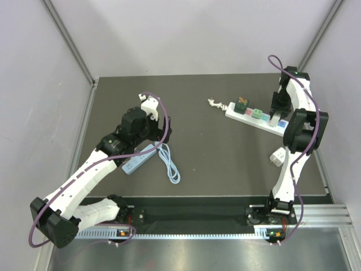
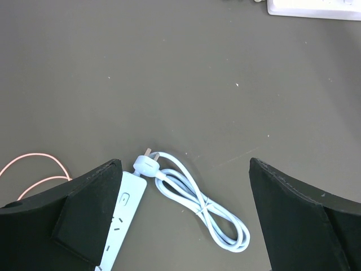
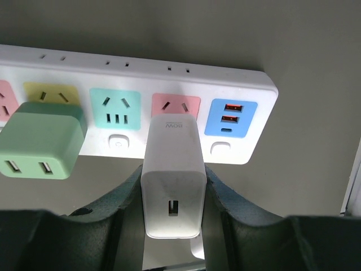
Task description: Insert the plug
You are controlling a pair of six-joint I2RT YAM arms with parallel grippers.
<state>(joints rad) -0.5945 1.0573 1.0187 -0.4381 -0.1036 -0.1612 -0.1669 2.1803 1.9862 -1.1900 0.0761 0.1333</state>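
Next, my right gripper lets go of the white charger plug in the pink socket [image 1: 274, 118] [image 3: 175, 109] next to the blue USB panel.
A white power strip [image 1: 248, 116] with coloured sockets lies at the far right; it also shows in the right wrist view [image 3: 141, 73]. My right gripper [image 3: 174, 189] is shut on a white charger plug [image 3: 172, 169]. The plug's front end is at the pink socket [image 3: 176, 104], between the teal socket [image 3: 115, 107] and the blue USB panel [image 3: 233, 117]. Its prongs are hidden. My right gripper shows in the top view [image 1: 277, 113] over the strip's right end. My left gripper [image 2: 183, 186] is open and empty above the mat.
A green adapter [image 3: 42, 138] sits in the strip to the left of the plug. A light blue power strip [image 2: 121, 217] with a bundled cord [image 2: 197, 203] lies under my left gripper [image 1: 163, 132]. Another white plug [image 1: 277, 157] lies at the right mat edge.
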